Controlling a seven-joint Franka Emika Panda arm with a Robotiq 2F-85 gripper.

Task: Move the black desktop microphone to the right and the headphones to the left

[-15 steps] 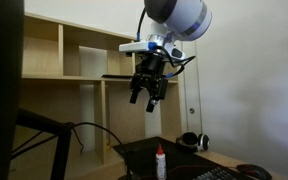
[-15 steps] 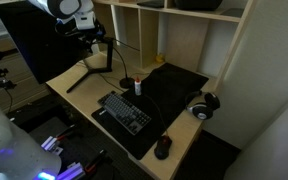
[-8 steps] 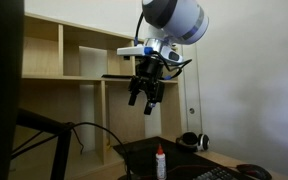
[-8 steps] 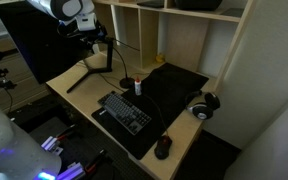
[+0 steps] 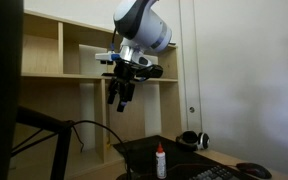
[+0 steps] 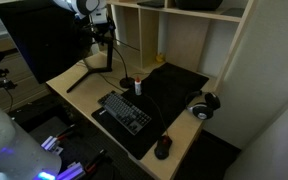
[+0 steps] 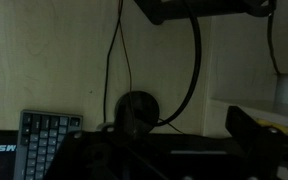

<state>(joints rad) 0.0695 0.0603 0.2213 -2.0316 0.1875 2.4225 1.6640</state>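
Next, my gripper grips the upper bend of the gooseneck stem [image 5: 116, 136] [image 7: 178, 110], well above the black desktop microphone's round base.
The black desktop microphone [image 6: 127, 82] stands on the desk by its round base [image 7: 137, 108], and its thin gooseneck stem curves up from there. The headphones [image 6: 203, 105] lie at the far end of the desk, also seen as two round cups [image 5: 194, 142] in an exterior view. My gripper [image 5: 121, 94] hangs high above the desk, well above the microphone, with its fingers apart and nothing between them. In the wrist view the gripper [image 7: 169, 150] is only a dark shape along the bottom edge. It touches neither object.
A keyboard [image 6: 124, 112] lies on the dark desk mat [image 6: 179, 85] and a mouse on the bare wood beside it. A white bottle with a red cap [image 6: 138, 88] stands beside the microphone base. Wooden shelves [image 5: 74, 55] rise behind, and a dark monitor [image 6: 39, 40] stands at one end.
The arm has swung sideways, carrying the open gripper along the shelf front to above the microphone. Microphone and headphones have not moved.
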